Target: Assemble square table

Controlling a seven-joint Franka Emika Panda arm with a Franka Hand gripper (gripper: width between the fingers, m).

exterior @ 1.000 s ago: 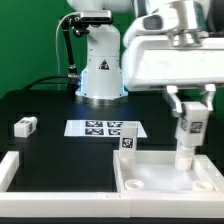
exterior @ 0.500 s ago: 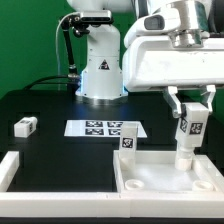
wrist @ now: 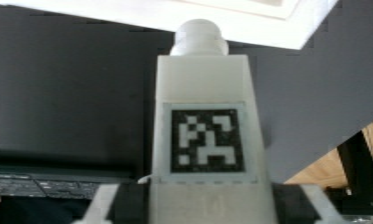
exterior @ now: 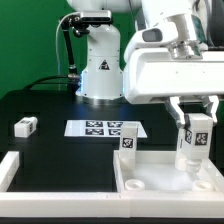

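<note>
My gripper needs to release the held leg, now upright over the white panel, standing upright in the white panel's front corner hole (exterior: 203,187), diagonal from the standing leg.
The square table's white panel (exterior: 165,178) lies at the front on the exterior view's right, recessed face up. One tagged white leg (exterior: 128,143) stands at its far left corner. My gripper (exterior: 193,128) is shut on a second white tagged leg (exterior: 191,142) and holds it upright over the panel's far right part; whether its lower end touches the panel I cannot tell. In the wrist view the held leg (wrist: 208,120) fills the middle, tag facing the camera, with the black finger pads (wrist: 133,205) pressed on both its sides. A third leg (exterior: 25,126) lies on the table at the exterior view's left.
The marker board (exterior: 100,128) lies flat in the middle of the black table, in front of the robot base (exterior: 100,70). A white border bar (exterior: 12,170) runs along the front left, another (exterior: 60,199) along the front edge.
The arm with the held leg has shifted slightly toward the exterior view's right and lower over the panel. The other parts have not moved.
</note>
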